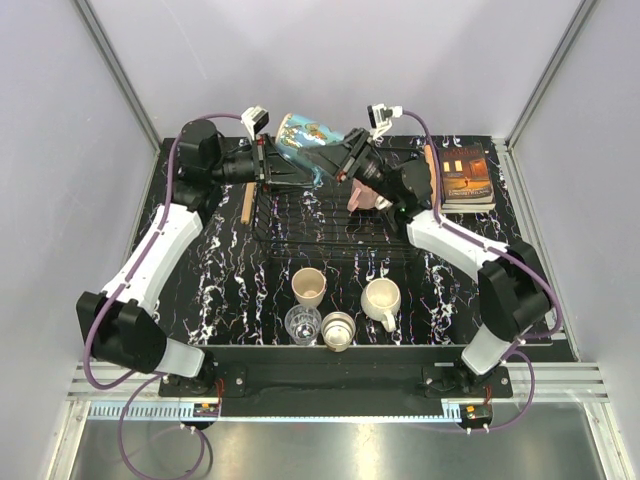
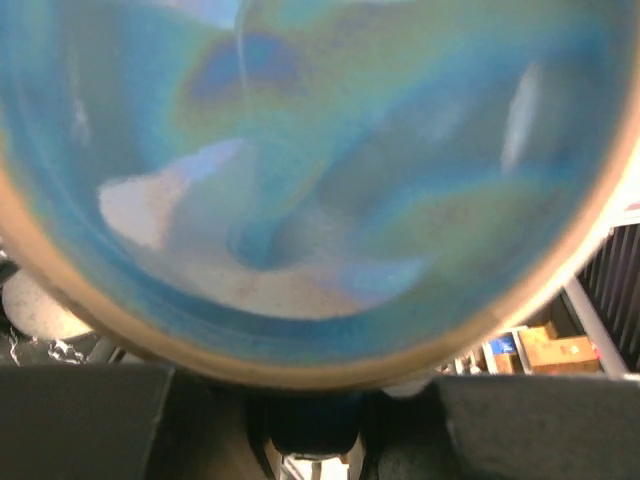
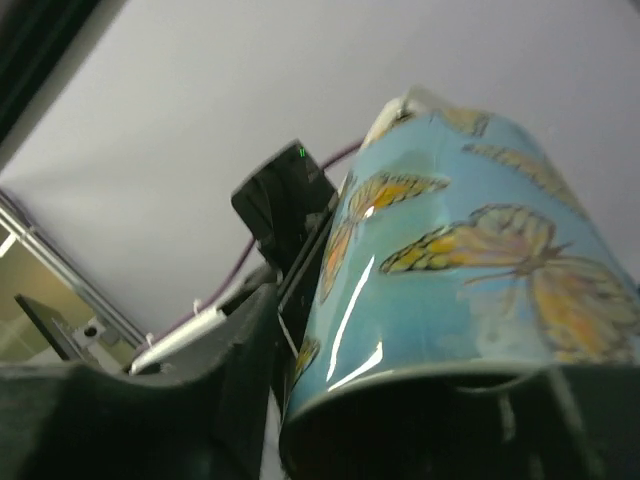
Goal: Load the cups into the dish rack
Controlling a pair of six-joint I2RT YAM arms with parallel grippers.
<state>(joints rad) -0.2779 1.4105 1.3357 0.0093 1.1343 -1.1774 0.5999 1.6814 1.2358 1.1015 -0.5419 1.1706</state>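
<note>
The robot's left gripper will set the blue mug down in the front corner of the dish rack [image 1: 403,223] nearest the white mug.
The blue mug [image 1: 303,136] with butterflies is held in the air, tilted, above the back of the black wire dish rack [image 1: 300,222]. My left gripper [image 1: 264,160] is shut on it from the left; the mug's blue underside [image 2: 320,150] fills the left wrist view above my left gripper [image 2: 312,410]. My right gripper [image 1: 347,160] is at the mug's other end. In the right wrist view my right gripper [image 3: 395,425] stands open around the mug [image 3: 470,280], with a gap at the left finger [image 3: 190,410]. A pink mug [image 1: 364,198] lies in the rack.
In front of the rack stand a cream cup [image 1: 309,287], a clear glass tumbler [image 1: 303,323], a white mug [image 1: 381,300] and a cream cup on its side [image 1: 338,330]. An orange-brown book [image 1: 466,175] lies at the back right. The rack's wooden handle [image 1: 247,205] is at its left.
</note>
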